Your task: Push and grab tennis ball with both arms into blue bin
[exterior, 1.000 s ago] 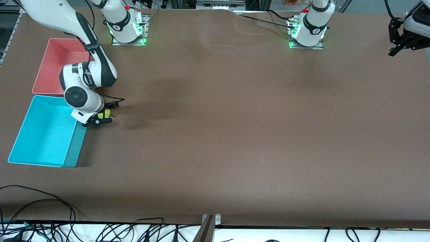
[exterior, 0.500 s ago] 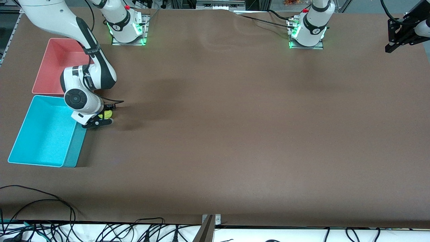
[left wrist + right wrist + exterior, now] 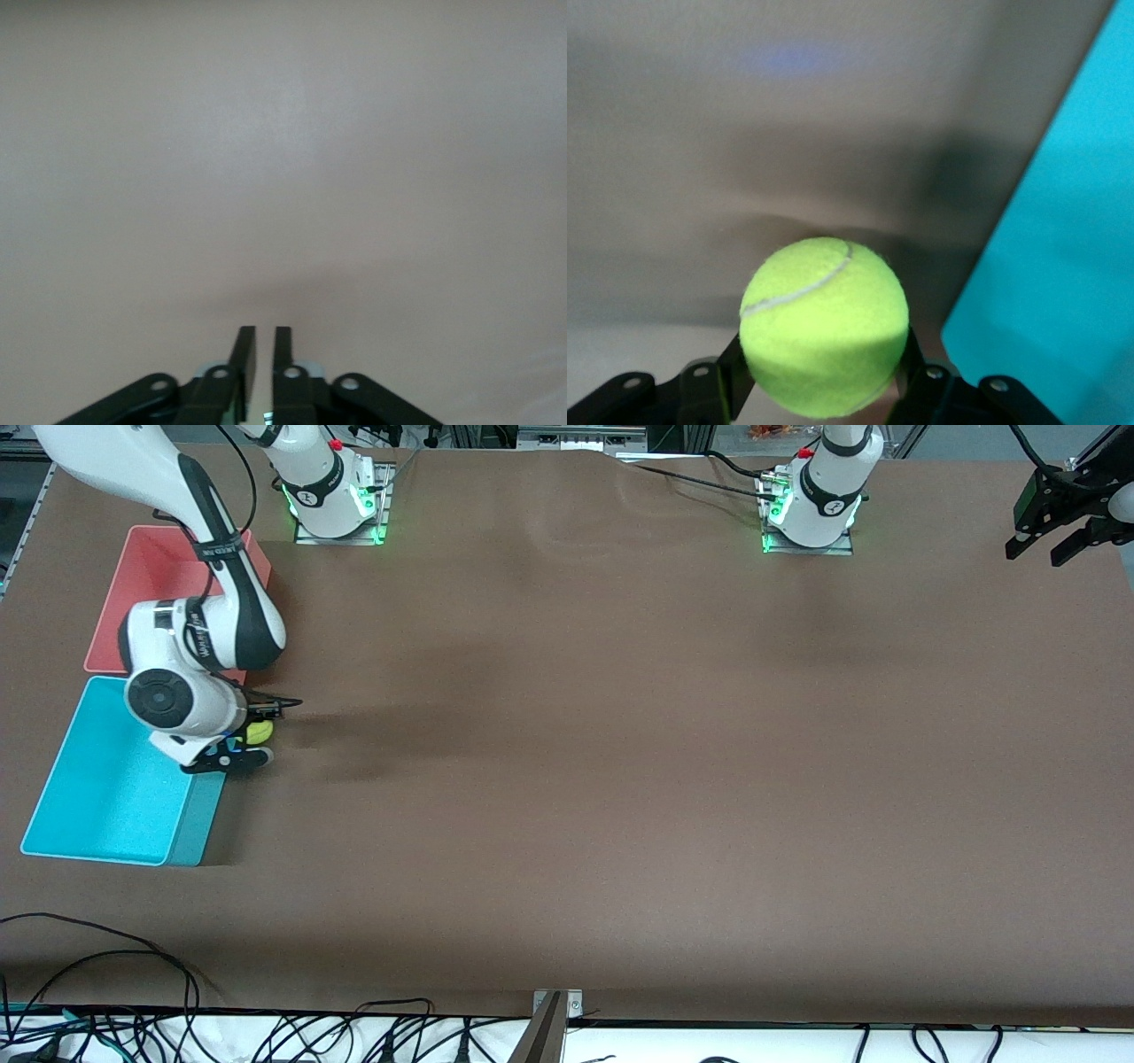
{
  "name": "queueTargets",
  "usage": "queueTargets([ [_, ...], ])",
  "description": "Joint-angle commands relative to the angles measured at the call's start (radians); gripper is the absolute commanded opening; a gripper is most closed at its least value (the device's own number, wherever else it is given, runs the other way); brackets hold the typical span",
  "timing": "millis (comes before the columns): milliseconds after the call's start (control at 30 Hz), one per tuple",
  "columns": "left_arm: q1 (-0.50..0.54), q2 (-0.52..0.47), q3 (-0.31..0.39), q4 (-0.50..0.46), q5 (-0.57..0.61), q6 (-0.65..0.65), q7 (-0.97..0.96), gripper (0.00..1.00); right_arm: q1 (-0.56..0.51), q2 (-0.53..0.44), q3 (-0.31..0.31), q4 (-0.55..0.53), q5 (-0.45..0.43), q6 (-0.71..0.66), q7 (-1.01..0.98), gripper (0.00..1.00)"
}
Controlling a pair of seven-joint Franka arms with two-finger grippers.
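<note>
The tennis ball, now held well above the table beside the blue bin's side, will be released by my right gripper in the blue bin's corner [image 3: 192, 737] by the pink-red bin and open table.
My right gripper [image 3: 255, 733] is shut on the yellow-green tennis ball [image 3: 260, 732] and holds it well above the brown table, right beside the long wall of the blue bin [image 3: 97, 797]. In the right wrist view the ball [image 3: 824, 323] fills the space between the black fingers [image 3: 733, 363], and the blue bin's wall [image 3: 1063, 266] stands close beside it. My left gripper [image 3: 1045, 536] hangs in the air at the left arm's end of the table. It is shut and empty, and in the left wrist view [image 3: 265, 329] it is over bare table.
A pink-red bin [image 3: 151, 571] stands next to the blue bin, farther from the front camera, partly covered by my right arm. Cables lie along the table's front edge [image 3: 177, 1027].
My right arm has carried the ball closer to the blue bin's wall. My left gripper has shifted and turned a little at the table's end.
</note>
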Motion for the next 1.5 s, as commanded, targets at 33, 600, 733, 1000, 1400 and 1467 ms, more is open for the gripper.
queueTargets([
  [33,-0.007,0.003,0.009,0.019,-0.021,-0.02,-0.037,1.0,-0.01,-0.005,0.002,0.148,0.044,-0.187,-0.106,0.42],
  [600,-0.014,0.012,0.006,0.02,-0.019,-0.029,-0.183,1.0,-0.059,0.007,-0.166,0.187,0.078,-0.246,-0.449,0.42],
  [733,-0.01,0.012,0.001,0.022,-0.019,-0.03,-0.176,1.0,-0.104,0.038,-0.166,0.185,0.081,-0.2,-0.521,0.42],
  [1000,-0.01,0.018,0.001,0.043,-0.018,-0.03,-0.173,1.0,-0.133,0.107,-0.164,0.185,0.148,-0.114,-0.581,0.42],
  [1400,-0.002,0.047,0.003,0.048,-0.008,-0.029,-0.17,1.0,-0.153,0.167,-0.164,0.185,0.195,-0.055,-0.626,0.49],
  [1467,-0.004,0.049,0.003,0.048,-0.011,-0.029,-0.172,1.0,-0.153,0.173,-0.164,0.188,0.198,-0.055,-0.626,0.57],
])
